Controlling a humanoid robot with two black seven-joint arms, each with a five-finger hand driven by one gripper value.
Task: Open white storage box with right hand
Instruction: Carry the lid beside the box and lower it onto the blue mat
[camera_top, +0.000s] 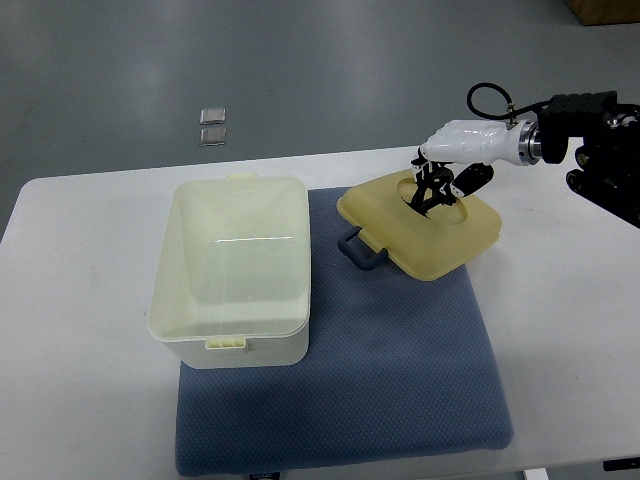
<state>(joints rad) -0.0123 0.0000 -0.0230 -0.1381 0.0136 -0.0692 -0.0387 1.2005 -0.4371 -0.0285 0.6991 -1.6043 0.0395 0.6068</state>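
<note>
My right gripper is going to release the tan lid on the blue mat (393, 267), next to the white storage box.
The white storage box (245, 352) stands open and empty on the left part of a blue mat (390, 380). Its cream lid (440, 245) lies off the box to the right, on the mat's far right corner, with a grey latch handle (362, 250) at its near-left edge. My right hand (430, 190) comes in from the right edge and sits over the lid's far side. Its dark fingers (437, 184) curl down into the recess in the lid's top and grip it there. No left arm shows.
The mat lies on a white table (80, 300), which has bare surface left of the box and right of the mat. Two small clear packets (212, 126) lie on the grey floor beyond the table's far edge.
</note>
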